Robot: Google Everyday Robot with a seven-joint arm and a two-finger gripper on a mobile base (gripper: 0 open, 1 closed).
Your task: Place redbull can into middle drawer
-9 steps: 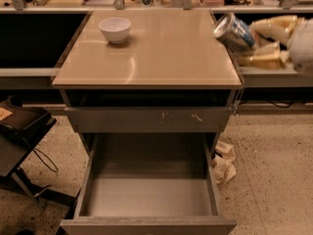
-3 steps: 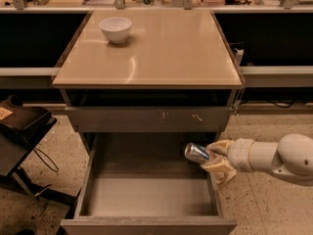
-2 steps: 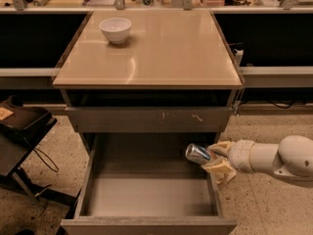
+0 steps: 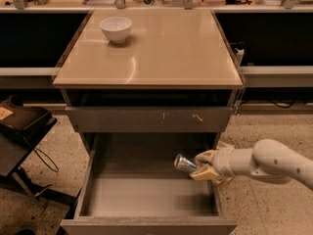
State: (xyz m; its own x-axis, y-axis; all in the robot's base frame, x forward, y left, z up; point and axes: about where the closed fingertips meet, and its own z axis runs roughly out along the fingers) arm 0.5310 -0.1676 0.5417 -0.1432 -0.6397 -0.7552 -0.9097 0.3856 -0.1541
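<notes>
Next, my gripper lets go of the redbull can on the middle drawer's bare bottom, just forward of its centre point(image 4: 161, 188).
The middle drawer point(image 4: 146, 199) is pulled open below the cabinet, wide and grey with a smooth bare floor and low side walls. My gripper point(image 4: 201, 166) reaches in from the right over the drawer's right rear part. It is shut on the redbull can point(image 4: 185, 163), a shiny silver can held tilted, its silver top pointing left, above the drawer floor. The white arm point(image 4: 274, 163) runs off to the right.
A white bowl point(image 4: 116, 29) stands at the back left of the tan cabinet top point(image 4: 161, 53). The shut drawer front point(image 4: 149, 119) above carries pale scratch marks. A dark stand point(image 4: 19, 131) with cables sits on the floor at the left.
The arm brought the can from above the cabinet's right edge down into the open drawer. Over the last second the can moved only slightly left and lower.
</notes>
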